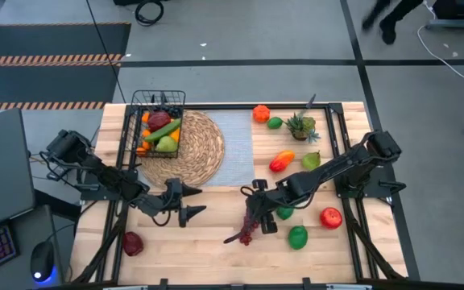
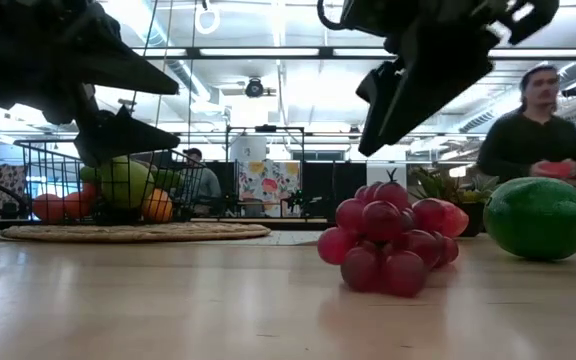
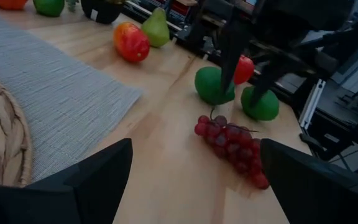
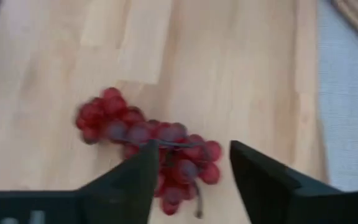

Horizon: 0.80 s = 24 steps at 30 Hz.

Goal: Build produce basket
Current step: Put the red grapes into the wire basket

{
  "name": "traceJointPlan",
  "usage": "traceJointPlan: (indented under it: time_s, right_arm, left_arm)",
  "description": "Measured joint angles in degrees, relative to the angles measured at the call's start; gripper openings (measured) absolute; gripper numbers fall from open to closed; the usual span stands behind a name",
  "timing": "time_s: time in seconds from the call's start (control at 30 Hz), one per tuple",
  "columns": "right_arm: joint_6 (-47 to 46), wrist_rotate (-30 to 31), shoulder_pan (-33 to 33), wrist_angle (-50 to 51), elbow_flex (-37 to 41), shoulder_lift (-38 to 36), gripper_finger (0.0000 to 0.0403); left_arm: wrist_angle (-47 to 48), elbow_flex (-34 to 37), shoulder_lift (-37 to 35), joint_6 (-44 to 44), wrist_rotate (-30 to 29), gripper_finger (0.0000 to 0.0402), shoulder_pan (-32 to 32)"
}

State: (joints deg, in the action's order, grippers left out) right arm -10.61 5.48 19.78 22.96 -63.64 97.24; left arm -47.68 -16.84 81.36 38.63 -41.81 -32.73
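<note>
I need to lift the grapes by the stem end (image 4: 189, 173) with my right gripper and hand them to my left gripper, because the basket stands far from my right gripper.
The bunch of dark red grapes (image 1: 246, 230) lies on the bare wood near the table's near edge. My right gripper (image 4: 192, 149) hangs open just above the grapes (image 4: 148, 140), one finger to each side of the bunch's stem end. In the low view it (image 2: 408, 95) stands clear over the grapes (image 2: 393, 240). My left gripper (image 1: 185, 203) is open, a little left of the grapes, and points toward them (image 3: 232, 146). The black wire basket (image 1: 159, 121) sits on the round straw mat (image 1: 188, 149) and holds several fruits and a cucumber.
Right of the grapes lie two green limes (image 1: 297, 236) (image 1: 284, 213) and a red apple (image 1: 331, 217). Farther back are a mango (image 1: 281, 161), a pear (image 1: 311, 159), an orange (image 1: 262, 113), a lime (image 1: 275, 122) and a potted plant (image 1: 300, 126). A dark red fruit (image 1: 133, 242) lies near left. A person (image 2: 533, 130) stands beyond the table.
</note>
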Motion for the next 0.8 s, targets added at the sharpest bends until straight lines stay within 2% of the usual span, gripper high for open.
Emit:
traceJointPlan:
  time_s: [0.2, 0.4, 0.6, 0.8]
  right_arm:
    - [-1.36, -3.27, 1.64, -1.33, 0.0, 4.3, 0.0297]
    - [-2.53, -3.26, 1.89, -3.09, -0.09, 9.94, 0.0352]
    - [-2.23, 1.03, 1.97, -5.84, -0.31, 13.08, 0.0352]
    - [-2.69, 5.0, 1.89, -6.96, 0.13, 11.56, 0.0303]
  left_arm:
    - [0.02, 0.0, 0.0, -0.22, -0.1, 0.0357, 0.04]
    - [0.33, 0.0, 0.0, -0.28, -0.19, 0.0357, 0.04]
    - [0.52, 0.0, 0.0, -0.31, -0.19, 0.0357, 0.04]
    - [0.52, 0.0, 0.0, -0.33, -0.19, 0.0357, 0.04]
